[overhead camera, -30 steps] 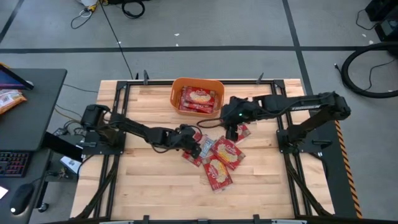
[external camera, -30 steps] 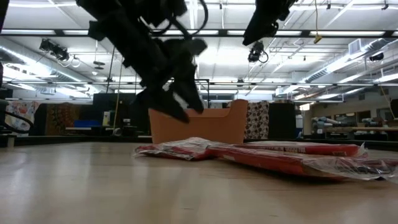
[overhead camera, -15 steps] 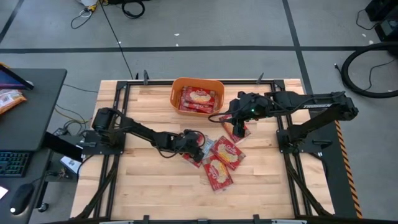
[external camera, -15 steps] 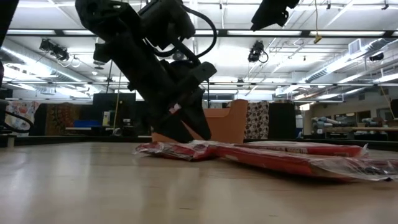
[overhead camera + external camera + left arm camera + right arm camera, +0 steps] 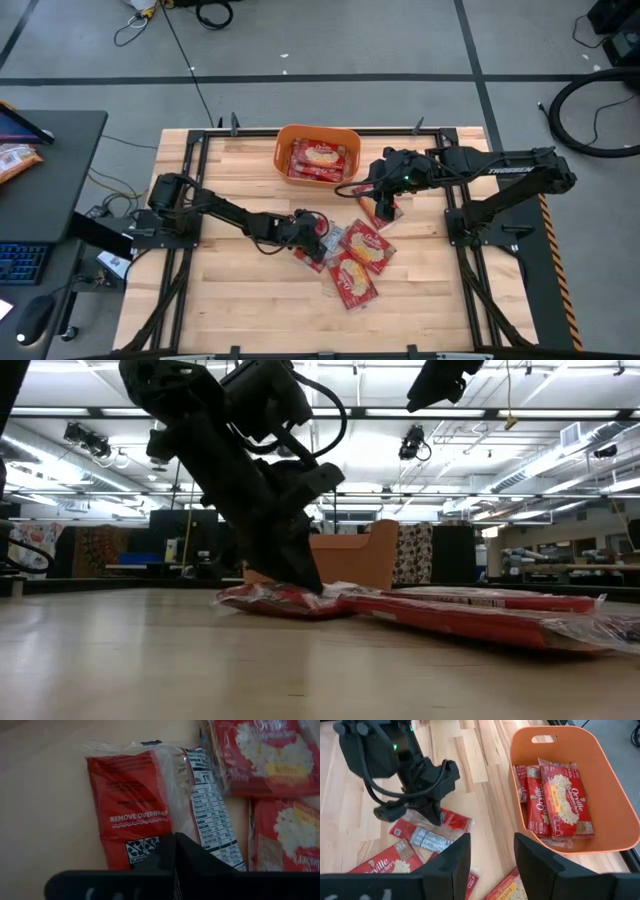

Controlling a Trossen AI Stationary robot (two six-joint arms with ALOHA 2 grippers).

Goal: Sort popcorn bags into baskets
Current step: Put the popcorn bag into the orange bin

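Note:
The popcorn bag, back side up, will be let go by my left gripper on top of the red bags in the orange basket (image 5: 318, 152).
Several red popcorn bags lie flat mid-table: one back-side up (image 5: 308, 247) (image 5: 135, 800), two more (image 5: 368, 245) (image 5: 350, 280) to its right, and one (image 5: 387, 208) below my right gripper. The orange basket (image 5: 281, 150) (image 5: 615, 815) at the far edge holds more bags (image 5: 318, 160) (image 5: 560, 800). My left gripper (image 5: 318, 232) (image 5: 308, 582) is down on the back-side-up bag, shut. My right gripper (image 5: 492, 865) hangs open high above the table, near the basket, with nothing between its fingers. My left gripper's shut fingers (image 5: 175, 850) meet on the back-side-up bag's end by the square printed code (image 5: 142, 847). They come slanting down from the table's left. The bag lies flat on the table (image 5: 265, 600). The fingers themselves hide how much wrap is between them.
Black frame rails (image 5: 190, 190) run along both sides of the table. Bare wood (image 5: 250, 300) lies toward the near edge and left of the bags. A desk with a keyboard (image 5: 25, 262) stands left of the table.
My left gripper has gone down and toward the table's right onto the back-side-up bag, then shut its fingers there. The bag has stayed flat on the table. My right gripper has shifted a little toward the far right and stays open.

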